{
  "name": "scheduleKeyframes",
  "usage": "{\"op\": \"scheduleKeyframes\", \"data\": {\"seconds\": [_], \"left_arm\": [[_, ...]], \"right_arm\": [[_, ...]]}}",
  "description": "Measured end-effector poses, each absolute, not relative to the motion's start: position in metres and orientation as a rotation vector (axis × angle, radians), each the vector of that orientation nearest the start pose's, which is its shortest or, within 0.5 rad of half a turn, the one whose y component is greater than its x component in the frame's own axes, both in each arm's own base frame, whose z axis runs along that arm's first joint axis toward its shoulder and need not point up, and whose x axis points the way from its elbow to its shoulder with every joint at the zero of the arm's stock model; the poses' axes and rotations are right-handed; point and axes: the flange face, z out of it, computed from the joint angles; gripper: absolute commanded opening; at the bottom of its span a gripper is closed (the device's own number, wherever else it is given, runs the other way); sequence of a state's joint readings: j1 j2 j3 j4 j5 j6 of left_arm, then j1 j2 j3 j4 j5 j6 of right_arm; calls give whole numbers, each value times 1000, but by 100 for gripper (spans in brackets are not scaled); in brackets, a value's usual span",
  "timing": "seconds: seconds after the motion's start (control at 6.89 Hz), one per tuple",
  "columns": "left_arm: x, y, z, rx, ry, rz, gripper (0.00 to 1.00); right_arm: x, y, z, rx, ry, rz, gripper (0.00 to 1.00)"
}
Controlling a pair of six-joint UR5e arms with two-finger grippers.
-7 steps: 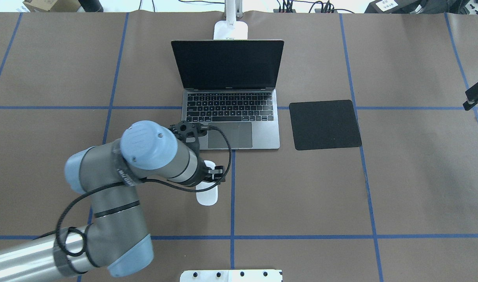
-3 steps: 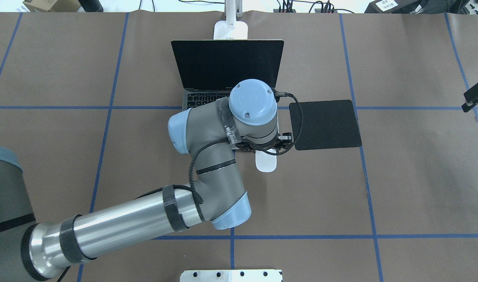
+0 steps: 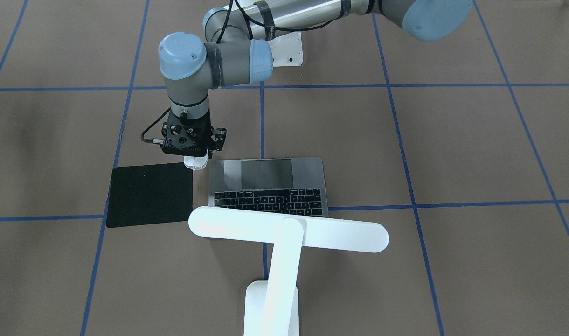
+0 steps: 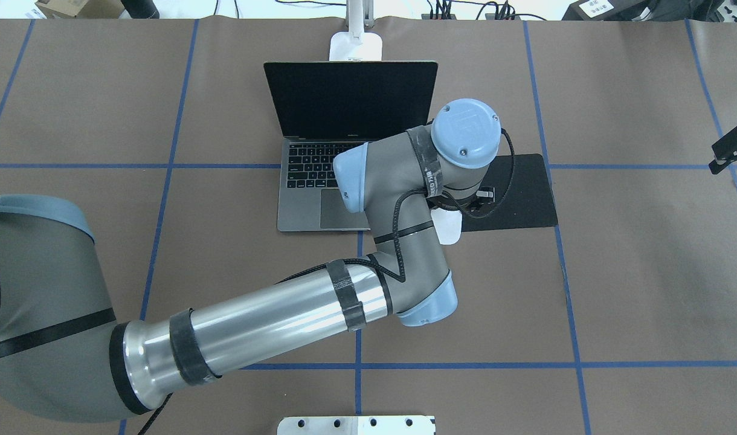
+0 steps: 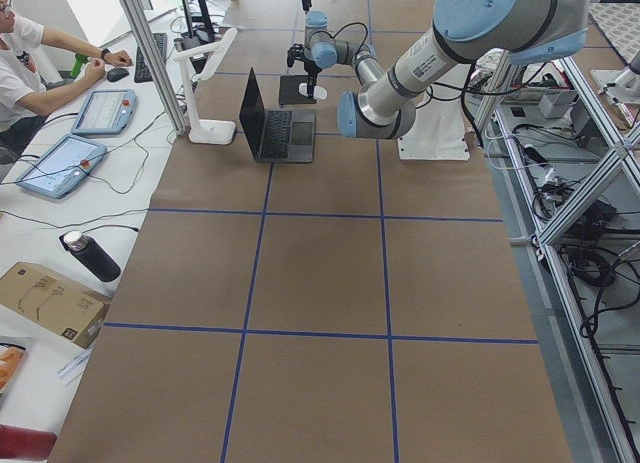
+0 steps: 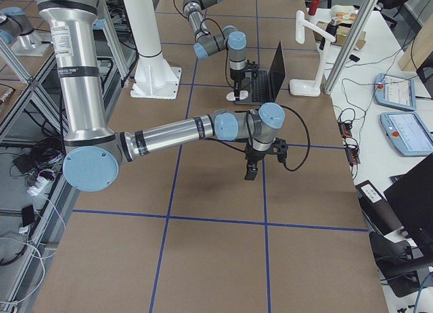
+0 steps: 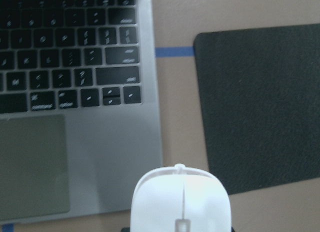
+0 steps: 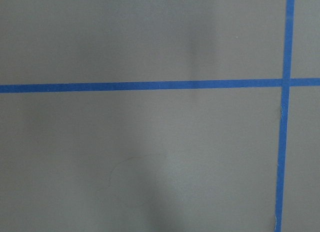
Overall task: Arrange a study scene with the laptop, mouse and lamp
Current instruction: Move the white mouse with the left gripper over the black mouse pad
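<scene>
My left gripper will put the white mouse down on the black mat's half (image 3: 169, 190) (image 7: 266, 117) nearest the laptop.
The grey laptop (image 4: 350, 96) stands open at the table's far middle, keys towards me; it also shows in the front view (image 3: 266, 182). The white lamp (image 3: 289, 233) stands behind it, with its base (image 4: 356, 45) at the far edge. My left gripper (image 3: 195, 156) is shut on the white mouse (image 4: 450, 232) and holds it over the gap between the laptop's right side and the black mat's near left corner. The mouse fills the bottom of the left wrist view (image 7: 181, 202). My right gripper (image 6: 250, 172) hangs open over bare table far to the right.
A black square mat (image 4: 525, 193) lies right of the laptop, seen also in the left wrist view (image 7: 260, 101). Blue tape lines cross the brown table cover. The white robot pedestal (image 4: 356, 425) sits at the near edge. Operators' gear lies beyond the far edge.
My left arm has carried the mouse from in front of the laptop's left corner rightwards and farther out, to the mat's near left corner. The right gripper has barely moved.
</scene>
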State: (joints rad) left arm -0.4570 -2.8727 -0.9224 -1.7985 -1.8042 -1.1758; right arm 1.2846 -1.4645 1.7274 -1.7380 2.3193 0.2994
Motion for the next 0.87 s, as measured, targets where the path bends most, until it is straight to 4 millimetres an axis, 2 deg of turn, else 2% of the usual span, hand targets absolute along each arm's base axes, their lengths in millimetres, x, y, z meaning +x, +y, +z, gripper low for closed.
{"op": "scheduleKeyframes", "data": {"seconds": [0.15,0.44,0.87], "left_arm": [[737,-488,11,191,873,53,44],[760,-501,4,248,865,75,44],[772,-508,3,305,895,83,44]], "right_arm": [[-89,-527,548,-132,-742,-25,99],[-91,-528,549,-136,-741,-27,99],[-93,-531,552,-142,-740,-28,99]]}}
